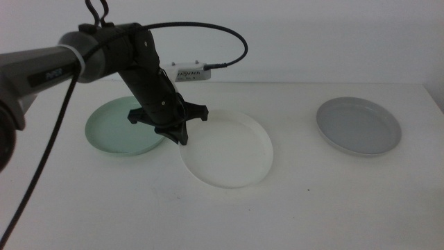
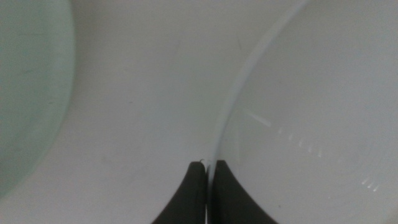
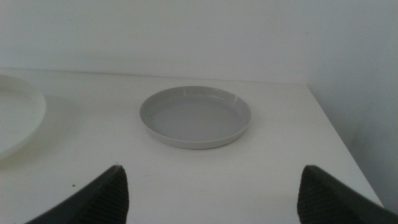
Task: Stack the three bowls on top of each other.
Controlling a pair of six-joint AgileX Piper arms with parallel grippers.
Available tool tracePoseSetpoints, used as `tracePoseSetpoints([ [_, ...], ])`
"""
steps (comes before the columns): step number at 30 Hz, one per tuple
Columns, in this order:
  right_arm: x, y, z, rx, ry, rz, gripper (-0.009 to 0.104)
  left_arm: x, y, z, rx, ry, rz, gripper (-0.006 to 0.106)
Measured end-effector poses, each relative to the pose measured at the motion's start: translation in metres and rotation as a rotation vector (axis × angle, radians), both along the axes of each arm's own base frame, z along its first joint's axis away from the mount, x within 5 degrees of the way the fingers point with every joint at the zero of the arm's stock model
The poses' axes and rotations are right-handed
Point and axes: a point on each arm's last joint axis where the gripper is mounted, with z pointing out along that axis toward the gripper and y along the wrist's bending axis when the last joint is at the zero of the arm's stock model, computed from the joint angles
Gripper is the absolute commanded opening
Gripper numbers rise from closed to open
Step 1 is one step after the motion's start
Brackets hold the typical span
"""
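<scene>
My left gripper needs to let go of the white bowl on the table point(image 1: 243, 166) between the mint green and grey bowls, nearer the front.
The white bowl point(image 1: 232, 149) is held just above the table at the middle. My left gripper point(image 1: 182, 135) is shut on its left rim; the left wrist view shows the jaws point(image 2: 208, 167) pinching the thin white rim point(image 2: 224, 118). The mint green bowl point(image 1: 114, 128) lies just left of it, apart from it, and also shows in the left wrist view point(image 2: 25, 93). The grey bowl point(image 1: 359, 125) sits alone at the right. My right gripper point(image 3: 212, 169) is open and empty, short of the grey bowl point(image 3: 196, 115), and is out of the middle view.
A small white device point(image 1: 191, 71) with a black cable is mounted on the left arm. The table's right edge point(image 1: 433, 104) runs close to the grey bowl. An edge of the white bowl point(image 3: 15, 118) shows in the right wrist view.
</scene>
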Motion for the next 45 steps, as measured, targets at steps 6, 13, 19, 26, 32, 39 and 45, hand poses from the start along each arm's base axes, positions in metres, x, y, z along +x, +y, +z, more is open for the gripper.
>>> tracePoseSetpoints([
  [6, 0.000, 0.000, 0.000, 0.000, 0.000, 0.000, 0.092, 0.003, -0.005, -0.014, -0.036, 0.028, 0.009, -0.002],
  [13, 0.000, 0.000, 0.000, 0.000, 0.000, 0.000, 0.092, 0.004, -0.011, -0.018, -0.049, 0.014, -0.006, -0.002],
  [19, 0.000, 0.000, 0.000, 0.000, 0.000, 0.000, 0.092, 0.003, -0.017, -0.025, -0.071, 0.031, -0.028, -0.002],
  [26, 0.000, 0.000, 0.000, 0.000, 0.000, 0.000, 0.092, 0.002, -0.020, -0.033, -0.087, 0.056, -0.048, 0.006],
  [32, 0.000, 0.000, 0.000, 0.000, 0.000, 0.000, 0.092, 0.002, -0.019, -0.033, -0.073, 0.056, -0.056, 0.034],
  [39, 0.000, 0.000, 0.000, 0.000, 0.000, 0.000, 0.092, 0.000, -0.012, -0.027, -0.064, 0.091, -0.063, 0.090],
  [45, 0.000, 0.000, 0.000, 0.000, 0.000, 0.000, 0.092, -0.007, 0.018, 0.028, -0.050, 0.052, -0.028, 0.094],
])
